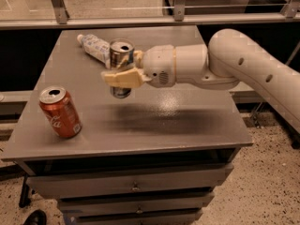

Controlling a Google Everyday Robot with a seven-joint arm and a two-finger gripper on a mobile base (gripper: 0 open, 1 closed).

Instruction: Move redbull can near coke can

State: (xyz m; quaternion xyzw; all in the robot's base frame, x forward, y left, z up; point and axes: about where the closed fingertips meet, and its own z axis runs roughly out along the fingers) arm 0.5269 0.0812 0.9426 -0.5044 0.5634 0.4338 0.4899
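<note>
Next, I release the redbull can from my gripper on the table (98,129), next to the coke can, on the side where the arm is.
The redbull can (121,55), slim and silver with an open top, hangs upright above the grey table (178,121), held in my gripper (123,71). The gripper's cream fingers (123,78) are shut around the can's middle, and the white arm reaches in from the right. The coke can (60,112), red-orange with white script, stands upright at the table's front left, to the lower left of the held can and apart from it.
A clear plastic bottle (95,47) lies on its side at the back left of the table, just behind the held can. Drawers (136,186) sit under the table's front edge. A metal rail (150,20) runs behind the table.
</note>
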